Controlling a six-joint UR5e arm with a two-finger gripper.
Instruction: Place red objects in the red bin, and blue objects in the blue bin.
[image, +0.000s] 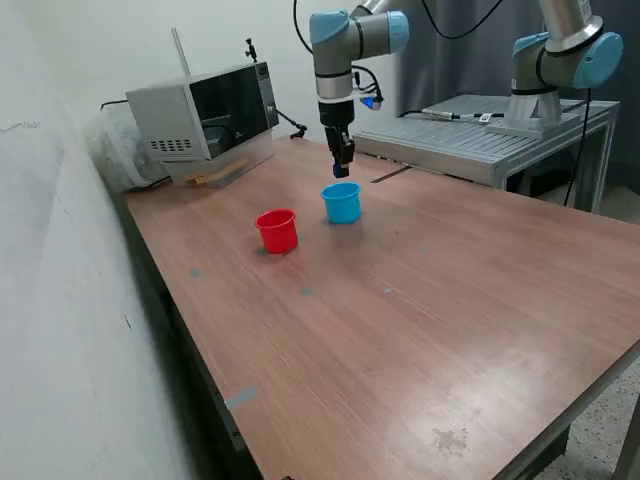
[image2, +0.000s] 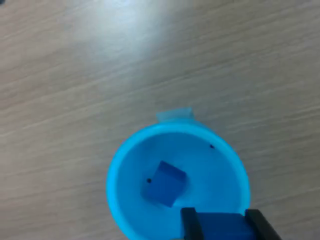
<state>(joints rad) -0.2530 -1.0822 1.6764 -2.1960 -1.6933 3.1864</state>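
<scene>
I should release the dark blue cube from my gripper in the blue bin (image: 342, 204) (image2: 179, 172) next to the other dark blue cube.
The light blue cup, the blue bin (image: 341, 203) (image2: 125, 165), stands upright on the wooden table, with the red bin (image: 277, 230) a short way off on the exterior view's left. One dark blue cube (image2: 164, 183) lies inside the blue bin. My gripper (image: 341, 169) (image2: 223, 224) hangs straight above the blue bin, shut on a second dark blue cube (image2: 220, 227) held between its black fingers (image2: 189, 225). No red cubes show; the red bin's inside is hidden.
A microwave (image: 205, 112) sits at the table's back on the exterior view's left. A grey metal bench (image: 480, 135) carrying a second robot arm (image: 560, 55) stands behind. Small blue tape marks (image: 240, 398) dot the wooden table (image: 400, 330).
</scene>
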